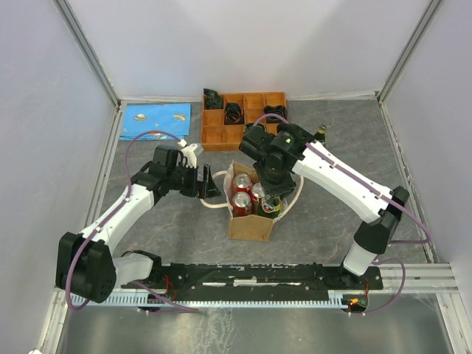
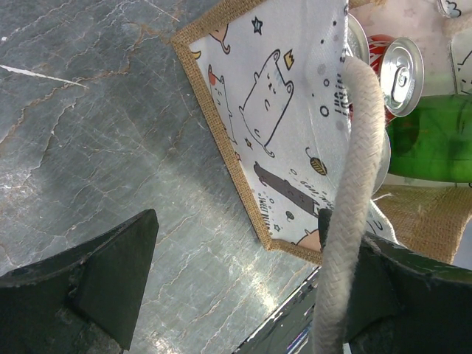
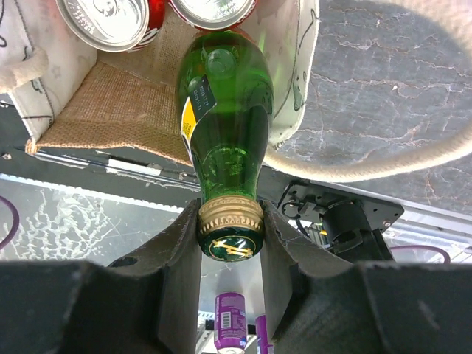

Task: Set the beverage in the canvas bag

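The robot's right gripper should release the green glass bottle between the red cans and the canvas bag's near side (image 1: pixel 259 209) (image 3: pixel 193 99).
The canvas bag (image 1: pixel 249 221) stands open mid-table, tan burlap with a white cartoon-print lining (image 2: pixel 280 110). Three red cans (image 1: pixel 242 200) stand inside it. My right gripper (image 1: pixel 271 193) is shut on the gold cap of a green glass bottle (image 3: pixel 225 96), and the bottle's body hangs inside the bag's mouth next to the cans (image 3: pixel 103 18). In the right wrist view the right gripper (image 3: pixel 230 236) clamps the cap from both sides. My left gripper (image 2: pixel 236 273) is open at the bag's left side, with a cream rope handle (image 2: pixel 358 184) lying against its right finger.
An orange wooden compartment tray (image 1: pixel 243 114) with dark items stands at the back. A blue printed sheet (image 1: pixel 156 120) lies at the back left. A small bottle (image 1: pixel 321 133) stands right of the tray. A black rail (image 1: pixel 251 276) runs along the near edge. Purple cans (image 3: pixel 230 324) show below the right gripper.
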Robot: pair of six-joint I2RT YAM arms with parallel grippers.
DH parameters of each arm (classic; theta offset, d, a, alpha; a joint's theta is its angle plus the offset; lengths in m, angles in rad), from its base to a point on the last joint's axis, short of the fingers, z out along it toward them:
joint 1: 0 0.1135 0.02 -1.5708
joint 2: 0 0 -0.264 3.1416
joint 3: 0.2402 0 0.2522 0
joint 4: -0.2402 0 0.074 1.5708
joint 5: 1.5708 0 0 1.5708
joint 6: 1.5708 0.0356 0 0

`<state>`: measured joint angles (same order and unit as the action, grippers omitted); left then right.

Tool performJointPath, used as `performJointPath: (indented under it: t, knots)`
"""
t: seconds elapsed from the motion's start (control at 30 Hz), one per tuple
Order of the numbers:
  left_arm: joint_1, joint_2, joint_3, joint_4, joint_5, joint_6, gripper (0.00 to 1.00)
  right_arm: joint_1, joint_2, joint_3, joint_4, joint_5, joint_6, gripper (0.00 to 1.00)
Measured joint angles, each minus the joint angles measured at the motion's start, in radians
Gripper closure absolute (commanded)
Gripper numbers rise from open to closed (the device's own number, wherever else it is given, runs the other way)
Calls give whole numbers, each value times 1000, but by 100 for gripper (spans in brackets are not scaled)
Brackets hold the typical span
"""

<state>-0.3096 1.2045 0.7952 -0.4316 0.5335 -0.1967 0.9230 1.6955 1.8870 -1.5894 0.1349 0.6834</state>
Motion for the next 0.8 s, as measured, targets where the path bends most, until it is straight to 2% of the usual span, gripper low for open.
performJointPath:
  t: [0.8]
  knots:
    - [0, -1, 0, 0, 0, 0, 5, 42, 157, -48, 74, -37, -38, 100]
